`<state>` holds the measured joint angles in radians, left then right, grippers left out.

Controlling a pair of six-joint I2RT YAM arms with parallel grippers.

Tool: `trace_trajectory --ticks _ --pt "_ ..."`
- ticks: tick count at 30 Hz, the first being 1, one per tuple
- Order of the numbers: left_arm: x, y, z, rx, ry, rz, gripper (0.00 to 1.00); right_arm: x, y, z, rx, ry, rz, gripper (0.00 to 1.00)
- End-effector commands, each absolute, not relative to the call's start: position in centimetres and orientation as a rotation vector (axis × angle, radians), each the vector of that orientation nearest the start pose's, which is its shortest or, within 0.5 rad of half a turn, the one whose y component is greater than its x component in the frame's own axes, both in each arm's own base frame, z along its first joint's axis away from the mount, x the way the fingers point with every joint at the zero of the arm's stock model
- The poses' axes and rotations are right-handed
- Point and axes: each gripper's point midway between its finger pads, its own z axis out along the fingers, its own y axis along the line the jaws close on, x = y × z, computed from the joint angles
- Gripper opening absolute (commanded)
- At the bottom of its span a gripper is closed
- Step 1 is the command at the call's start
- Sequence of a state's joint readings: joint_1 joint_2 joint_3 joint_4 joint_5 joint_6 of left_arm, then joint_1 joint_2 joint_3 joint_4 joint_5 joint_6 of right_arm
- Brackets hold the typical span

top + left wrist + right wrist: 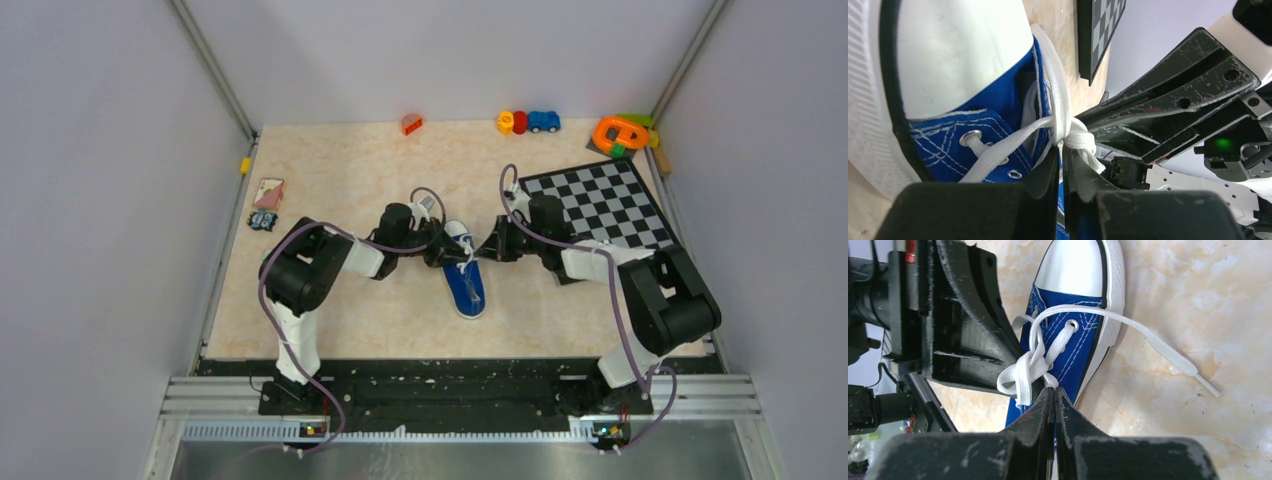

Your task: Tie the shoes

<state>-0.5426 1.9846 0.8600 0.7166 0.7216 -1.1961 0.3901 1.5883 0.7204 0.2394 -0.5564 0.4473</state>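
Observation:
I have the white lace pinched close against the knot in my left gripper, so I will open it, take the loop hanging (1023, 391) beside the knot and pull that out.
The blue sneaker (466, 285) lies mid-table with its white toe cap pointing away from the arm bases. Both grippers meet over its laces. My left gripper (448, 250) comes in from the left; in its wrist view its jaws (1064, 152) stand a thin slit apart, with the white lace knot (1079, 139) pinched at their tips. My right gripper (487, 250) comes in from the right, shut (1053, 389) on a strand just under the knot (1030, 365). One loose lace end (1168, 352) trails across the table past the shoe (1073, 355).
A checkerboard (605, 205) lies at the back right, under the right arm. Along the far edge stand a small orange block (412, 124), a yellow and red toy, a blue toy car (543, 121) and an orange ring toy (620, 132). Cards (268, 192) sit at the left edge.

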Motion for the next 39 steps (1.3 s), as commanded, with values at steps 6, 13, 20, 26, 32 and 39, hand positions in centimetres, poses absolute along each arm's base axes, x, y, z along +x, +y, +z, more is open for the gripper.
trace_trajectory --ticks 6,13,20,26,32,39 --pt "30.0 -33.8 9.3 -0.102 2.355 -1.628 0.09 32.0 25.4 9.9 -0.327 2.195 1.053 0.00" --pt "29.6 -32.2 9.8 -0.076 2.384 -1.492 0.02 31.6 26.1 10.3 -0.355 2.178 1.083 0.00" --pt "28.8 -31.7 12.0 -0.076 2.354 -1.489 0.23 31.4 26.5 10.6 -0.368 2.169 1.090 0.00" --pt "29.2 -33.0 12.3 -0.114 2.315 -1.568 0.45 31.3 26.6 10.6 -0.374 2.170 1.092 0.00" --pt "29.9 -34.0 12.6 -0.110 2.306 -1.545 0.59 31.2 26.6 10.7 -0.382 2.170 1.093 0.00" --pt "30.7 -34.5 12.2 -0.150 2.315 -1.527 0.50 31.2 26.6 10.7 -0.388 2.166 1.094 0.00"
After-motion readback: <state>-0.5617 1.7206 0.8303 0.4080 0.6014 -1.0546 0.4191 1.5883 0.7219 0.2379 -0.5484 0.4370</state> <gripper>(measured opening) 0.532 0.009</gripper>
